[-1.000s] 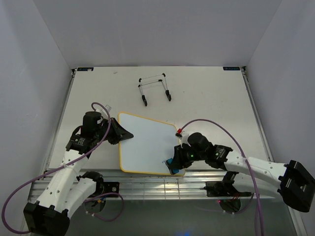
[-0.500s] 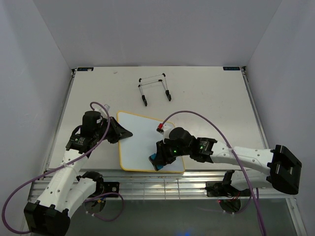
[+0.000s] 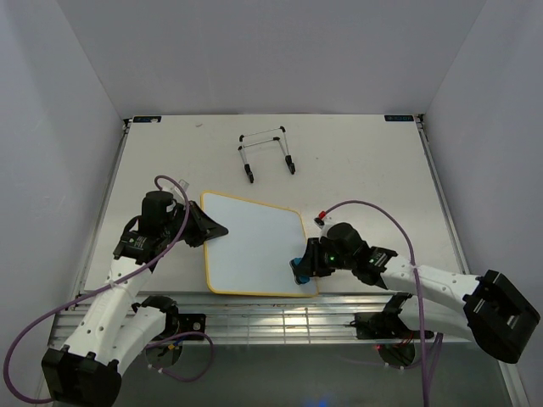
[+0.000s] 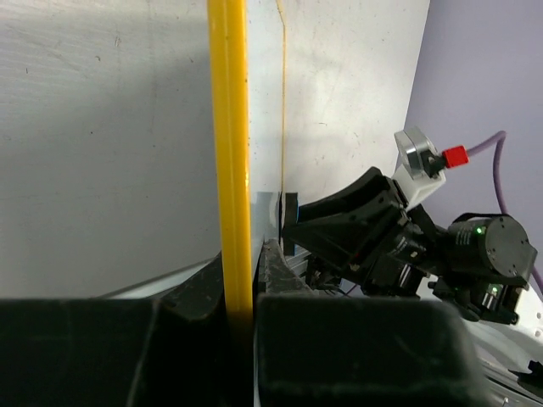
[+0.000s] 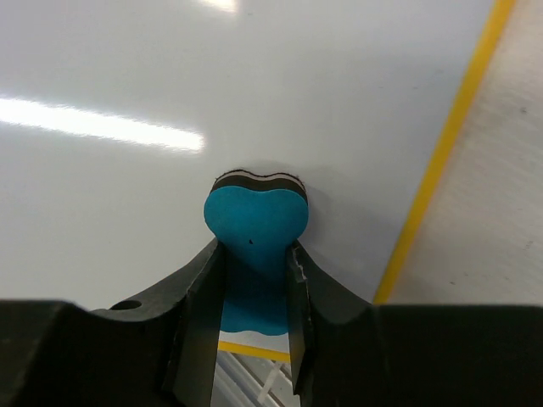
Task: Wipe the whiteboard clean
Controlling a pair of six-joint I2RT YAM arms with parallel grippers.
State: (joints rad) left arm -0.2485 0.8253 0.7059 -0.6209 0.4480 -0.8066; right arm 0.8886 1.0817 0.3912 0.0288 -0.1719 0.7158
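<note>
My right gripper should set the blue eraser down on the bare table (image 3: 347, 242) next to the whiteboard, on my right gripper's side.
The whiteboard (image 3: 250, 242), glossy white with a yellow frame, is held tilted near the table's front edge, its left edge raised. Its surface looks blank. My left gripper (image 3: 210, 230) is shut on the board's left edge; in the left wrist view the yellow frame (image 4: 229, 153) runs between the jaws. My right gripper (image 3: 301, 270) is shut on the blue eraser (image 3: 299, 271) and presses it on the board near its front right corner. In the right wrist view the eraser (image 5: 254, 225) sits squeezed between the fingers, its dark pad against the white surface (image 5: 170, 85).
A black-and-white wire easel stand (image 3: 265, 151) stands behind the board, towards the back of the table. The table's front rail (image 3: 280, 305) lies just before the board. Purple cables loop over both arms.
My right gripper with the eraser moved left along the board's front edge, then back right towards the front right corner. The left gripper kept its hold; the board shifted only slightly.
</note>
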